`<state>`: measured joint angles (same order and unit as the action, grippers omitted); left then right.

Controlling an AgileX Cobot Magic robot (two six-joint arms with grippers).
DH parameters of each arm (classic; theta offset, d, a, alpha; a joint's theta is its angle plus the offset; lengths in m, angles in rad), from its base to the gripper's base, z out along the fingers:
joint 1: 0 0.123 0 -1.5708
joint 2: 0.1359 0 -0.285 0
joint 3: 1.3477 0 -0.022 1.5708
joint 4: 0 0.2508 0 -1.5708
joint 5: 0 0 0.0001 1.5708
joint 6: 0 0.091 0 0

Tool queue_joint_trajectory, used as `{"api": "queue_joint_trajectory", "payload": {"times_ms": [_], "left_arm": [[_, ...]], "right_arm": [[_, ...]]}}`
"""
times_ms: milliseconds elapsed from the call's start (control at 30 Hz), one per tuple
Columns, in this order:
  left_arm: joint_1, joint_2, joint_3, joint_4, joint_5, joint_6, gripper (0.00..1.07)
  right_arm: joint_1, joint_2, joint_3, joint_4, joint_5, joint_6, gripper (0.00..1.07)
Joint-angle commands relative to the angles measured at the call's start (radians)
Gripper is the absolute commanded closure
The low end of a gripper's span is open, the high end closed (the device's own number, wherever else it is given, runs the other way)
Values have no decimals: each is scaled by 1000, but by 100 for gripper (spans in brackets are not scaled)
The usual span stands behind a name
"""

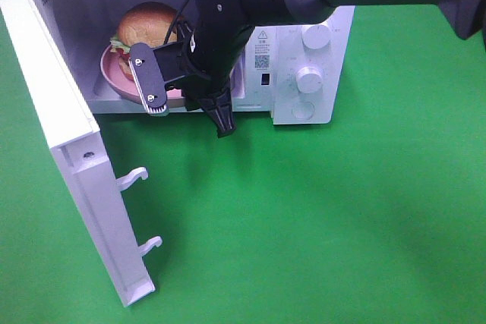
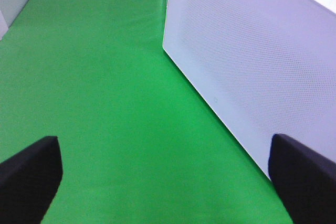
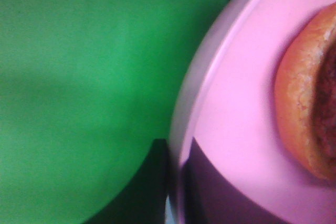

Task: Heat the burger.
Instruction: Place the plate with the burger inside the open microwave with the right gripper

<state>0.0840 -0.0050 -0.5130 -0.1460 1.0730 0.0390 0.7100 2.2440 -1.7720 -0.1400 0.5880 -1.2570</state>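
My right gripper needs to release the pink plate on the white microwave's bottom (image 1: 165, 57), with its near rim just behind the front edge. The plate is now only partly inside the open microwave, so it should go further in first.
The burger (image 1: 144, 24) rests on a pink plate (image 1: 114, 73) inside the open white microwave (image 1: 334, 28). From the right, my right arm reaches to the plate's front rim, and my right gripper (image 1: 176, 90) is shut on that rim. In the right wrist view the dark fingers (image 3: 210, 187) straddle the pink plate (image 3: 236, 103), with the burger's bun (image 3: 302, 103) close behind. My left gripper (image 2: 168, 182) is open over the green mat with nothing between its fingers (image 2: 29, 177), beside the outer face of the microwave door (image 2: 252, 51). It is out of the head view.
The microwave door (image 1: 68, 134) swings out wide to the left, its latch hooks (image 1: 133, 178) pointing right. A knob (image 1: 309, 77) sits on the control panel at the right. A green mat (image 1: 319, 225) covers the table.
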Motion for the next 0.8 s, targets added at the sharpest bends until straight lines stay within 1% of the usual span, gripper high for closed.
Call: {"api": "queue_joint_trajectory", "payload": {"times_ms": [33, 67, 200, 300, 333, 433, 500, 600, 667, 800], "left_arm": [[2, -16, -1, -1, -7, 1, 7], [2, -16, -1, -1, -7, 1, 7], [2, -16, -1, -1, -7, 1, 7], [2, -16, -1, -1, -7, 1, 7], [2, -16, -1, -1, -7, 1, 7], [2, -16, -1, -1, -7, 1, 7], [2, -16, -1, -1, -7, 1, 7], [2, -16, -1, -1, -7, 1, 7], [2, -16, -1, -1, -7, 1, 7], [2, -16, -1, -1, -7, 1, 7]], "right_arm": [[-10, 12, -60, -19, -51, 37, 107], [-10, 12, -60, -19, -51, 37, 107], [-17, 49, -121, -36, -46, 56, 107], [-22, 64, -144, -35, -35, 56, 107], [-31, 81, -174, -37, -26, 57, 107], [-33, 96, -193, -39, -28, 65, 107], [-44, 123, -242, -53, -27, 93, 107], [-44, 132, -252, -58, -27, 98, 107], [-53, 161, -290, -64, -25, 101, 107], [-53, 177, -309, -63, -27, 97, 107]]}}
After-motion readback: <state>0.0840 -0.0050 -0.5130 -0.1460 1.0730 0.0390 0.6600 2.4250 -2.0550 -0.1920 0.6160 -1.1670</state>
